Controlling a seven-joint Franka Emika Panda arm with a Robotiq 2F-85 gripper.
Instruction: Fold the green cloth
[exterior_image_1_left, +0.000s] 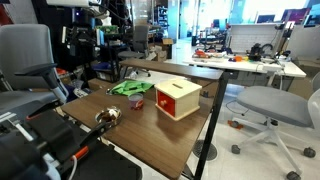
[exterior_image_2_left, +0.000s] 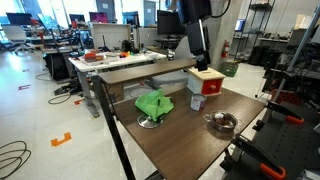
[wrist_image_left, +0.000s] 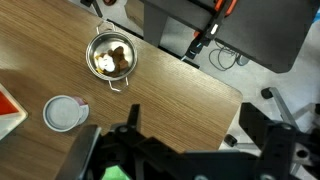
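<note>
Next, I close my gripper on the corner of the green cloth (exterior_image_1_left: 115, 90) that is farthest away from the wooden box.
The green cloth (exterior_image_1_left: 130, 88) lies crumpled on the wooden table, near its far edge; it also shows in an exterior view (exterior_image_2_left: 154, 103). In the wrist view only a small green patch (wrist_image_left: 114, 172) shows at the bottom edge. My gripper (exterior_image_2_left: 200, 55) hangs high above the table, to one side of the wooden box, well apart from the cloth. In the wrist view its fingers (wrist_image_left: 195, 135) are spread apart with nothing held between them.
A wooden box with a red side (exterior_image_1_left: 178, 98) (exterior_image_2_left: 205, 80) stands on the table. A metal bowl (exterior_image_1_left: 108, 117) (exterior_image_2_left: 222, 122) (wrist_image_left: 110, 58) holds some pieces. A small round cup (exterior_image_2_left: 197, 102) (wrist_image_left: 63, 113) stands beside the box. Office chairs and desks surround the table.
</note>
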